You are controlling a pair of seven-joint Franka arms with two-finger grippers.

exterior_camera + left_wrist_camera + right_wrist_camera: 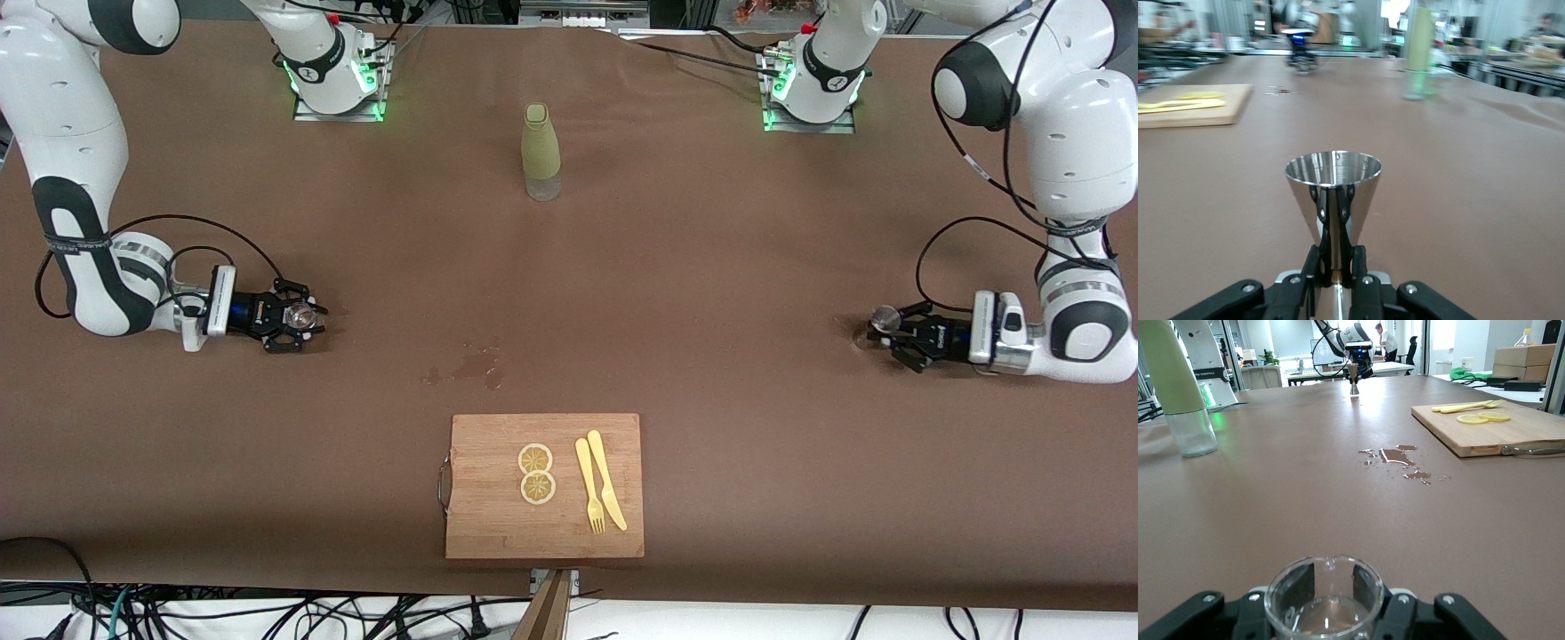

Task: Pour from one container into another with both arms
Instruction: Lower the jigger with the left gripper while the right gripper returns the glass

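Note:
Next, my left gripper lets go of the steel jigger on the bare table straight [856, 367] across from the wet spill.
The steel jigger [1333, 193] stands upright, low over the table near the left arm's end. My left gripper [1336, 257] is shut on its narrow waist. In the front view the jigger [885, 318] sticks out ahead of the left gripper [892, 332]. The clear glass cup [1325, 607] sits upright within my right gripper [1331, 581], low at the table near the right arm's end. From the front, the cup [300, 314] shows inside the right gripper [308, 317]. Both cup and jigger look empty.
A tall olive-green bottle [540, 151] stands mid-table, toward the bases. A wet spill [471, 364] marks the cloth at the centre. Nearer the front camera lies a wooden board [484, 524] carrying two lemon slices [536, 473] and a yellow fork and knife [600, 480].

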